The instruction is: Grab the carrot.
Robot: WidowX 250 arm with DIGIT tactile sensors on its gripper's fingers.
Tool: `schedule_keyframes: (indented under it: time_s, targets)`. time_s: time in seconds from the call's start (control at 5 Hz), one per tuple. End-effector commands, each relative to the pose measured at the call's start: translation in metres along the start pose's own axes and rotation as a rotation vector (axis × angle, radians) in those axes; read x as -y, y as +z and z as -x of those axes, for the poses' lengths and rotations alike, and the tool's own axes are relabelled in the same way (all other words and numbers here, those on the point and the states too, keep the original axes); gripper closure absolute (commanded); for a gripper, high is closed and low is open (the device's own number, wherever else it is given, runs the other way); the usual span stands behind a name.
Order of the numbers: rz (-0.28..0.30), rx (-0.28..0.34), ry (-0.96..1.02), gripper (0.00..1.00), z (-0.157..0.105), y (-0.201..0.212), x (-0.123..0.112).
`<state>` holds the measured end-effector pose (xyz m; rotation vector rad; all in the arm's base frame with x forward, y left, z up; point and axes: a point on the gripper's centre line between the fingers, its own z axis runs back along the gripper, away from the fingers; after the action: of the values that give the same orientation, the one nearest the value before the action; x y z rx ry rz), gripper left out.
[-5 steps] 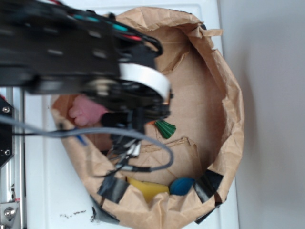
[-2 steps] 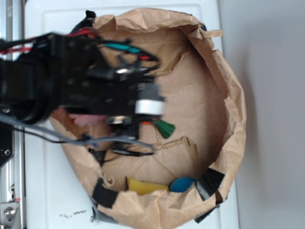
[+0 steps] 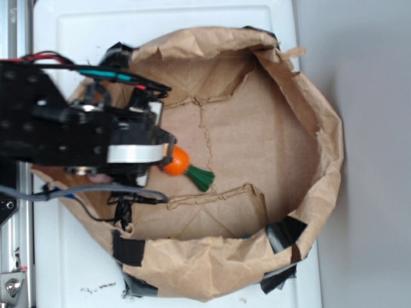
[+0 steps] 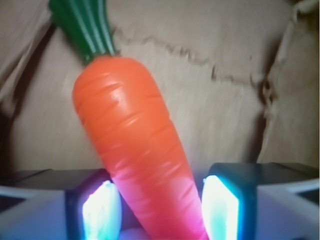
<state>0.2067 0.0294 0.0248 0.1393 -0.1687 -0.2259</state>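
Note:
The slanting carrot is held by its narrow end in my gripper, so I will open, move along the carrot and close on the thicker body nearer the green top [image 3: 176,161].
The carrot [image 3: 178,160] is glossy orange with a ribbed dark-green top [image 3: 201,179]. It sticks out to the right from my gripper [image 3: 168,157] inside the brown paper bag [image 3: 324,147]. In the wrist view the carrot [image 4: 132,140] runs up and to the left from between the two lit pads [image 4: 102,210], green top farthest from me. My gripper [image 4: 160,207] is shut on the carrot's narrow end, one pad on each side. The carrot's tip is hidden between the fingers.
The bag lies open on a white surface [image 3: 160,22], its crumpled walls standing all around. Black tape patches [image 3: 284,234] mark the near rim. My black arm and its cables [image 3: 58,138] cover the bag's left part. A metal rail [image 3: 16,269] runs along the left.
My arm has drawn back to the left and the carrot has come with it, now showing its orange body. The bag has shifted, and its near wall now hides the yellow and blue things.

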Motion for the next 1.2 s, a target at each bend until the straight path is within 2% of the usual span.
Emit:
schedule_keyframes:
  time_s: [0.0,0.6,0.8,1.0]
  targets:
    - [0.036,0.015,0.02,0.0,0.014,0.017,-0.004]
    - [0.036,0.015,0.02,0.0,0.014,0.017,-0.004]
    - [0.057,-0.04,0.002,0.0,-0.004,-0.005,-0.005]
    - [0.035,-0.042,0.029,0.1,-0.02,-0.021,-0.004]
